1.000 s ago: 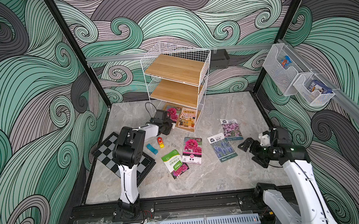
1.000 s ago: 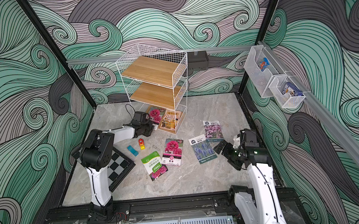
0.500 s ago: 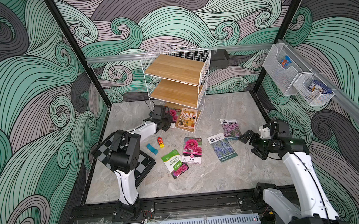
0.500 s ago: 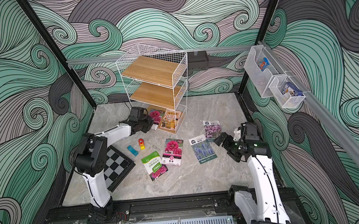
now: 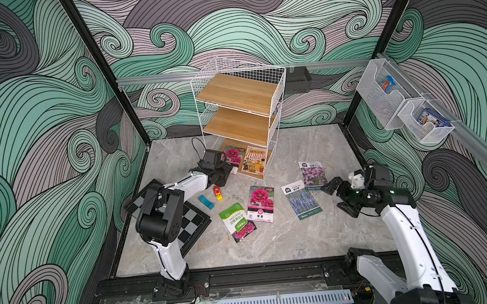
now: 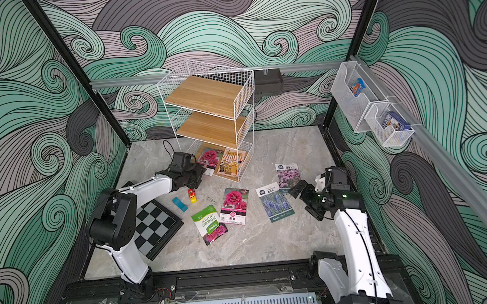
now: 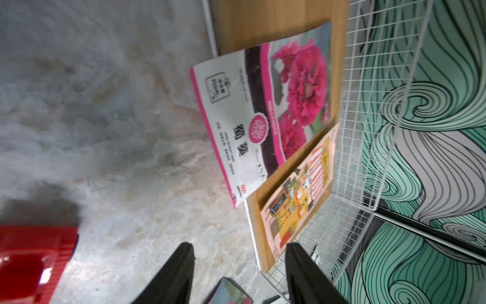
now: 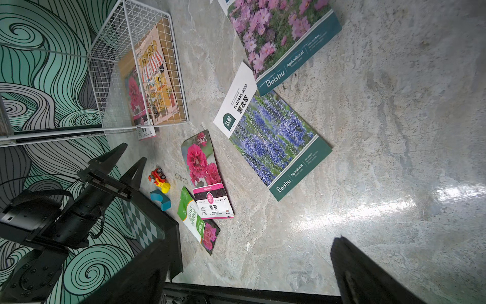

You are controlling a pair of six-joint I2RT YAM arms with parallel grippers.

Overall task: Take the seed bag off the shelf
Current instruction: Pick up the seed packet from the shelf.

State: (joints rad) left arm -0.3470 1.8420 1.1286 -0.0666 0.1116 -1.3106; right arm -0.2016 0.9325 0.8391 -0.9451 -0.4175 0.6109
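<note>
My left gripper is open, its fingers short of the seed bag, so next I reach farther and pinch the bag's protruding white end [image 7: 233, 174] before I pull it off the shelf.
The shelf [image 5: 240, 98] [image 6: 207, 101] is a white wire rack with three wooden boards, standing at the back of the floor. On its lowest board lies the seed bag [image 5: 233, 155] [image 6: 209, 156] [image 7: 263, 110] [image 8: 135, 97], printed with a pink flower. Its white end pokes out over the front edge. My left gripper [image 5: 226, 172] [image 6: 200, 174] [image 7: 239, 246] [image 8: 133, 152] is low in front of that tier, open, with nothing between its fingers and short of the bag. My right gripper [image 5: 335, 199] [image 6: 303, 201] [image 8: 244, 263] hangs open over the floor at the right.
A packet with a shop drawing [image 5: 253, 161] [image 7: 297, 200] lies beside the bag on the same board. Several seed packets lie on the floor, among them a lavender one [image 5: 300, 200] and a pink one [image 5: 260, 204]. A chessboard [image 5: 191, 223], a toy car [image 5: 217, 193] and a blue block [image 5: 206, 201] lie near the left arm. Mesh bins [image 5: 397, 100] hang on the right wall.
My left gripper has opened from shut while staying at the shelf's lowest tier, and that arm's elbow has sunk lower. My right gripper has shifted slightly toward the floor packets.
</note>
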